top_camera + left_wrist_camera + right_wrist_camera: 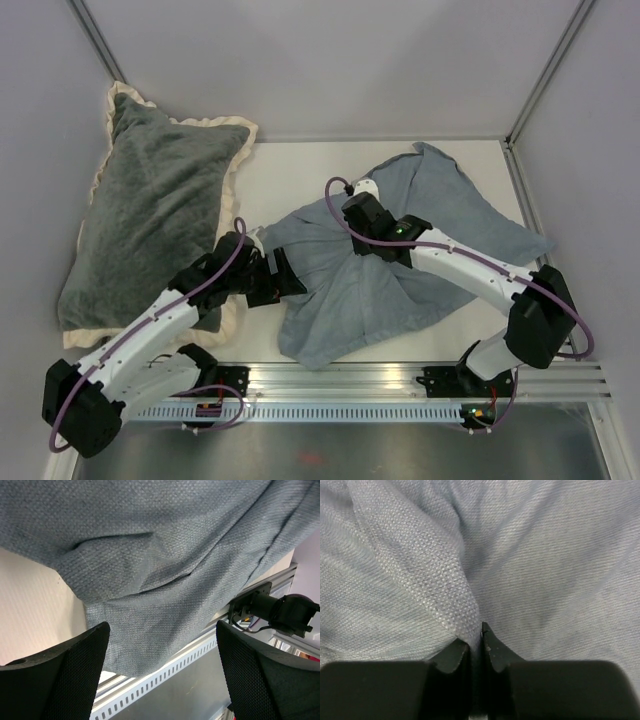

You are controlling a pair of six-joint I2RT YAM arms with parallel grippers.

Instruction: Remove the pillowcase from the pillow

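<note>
I should next close my left gripper on the pillowcase's fold [315, 299] [142, 588], behind the near corner that is pointing at the slotted rail.
The grey-blue pillowcase [340, 300] lies rumpled across the middle of the table, its creases gathered toward the centre. The pillow is in plain sight at the left in the top view. My right gripper [360, 225] comes down on the cloth's upper middle. In the right wrist view this gripper [476, 637] is shut on a raised fold of the pillowcase [545, 565]. My left gripper [285, 280] sits at the cloth's left edge. Its jaws [162, 627] stand wide open with nothing between them, just short of the pillowcase [165, 555] hanging over the table's front edge.
A large dark grey plush pillow [150, 200] with a cream ruffle lies at the left, beside the left arm. A slotted aluminium rail [400, 375] runs along the near edge, also seen from the left wrist [165, 667]. Enclosure walls stand behind and at the sides.
</note>
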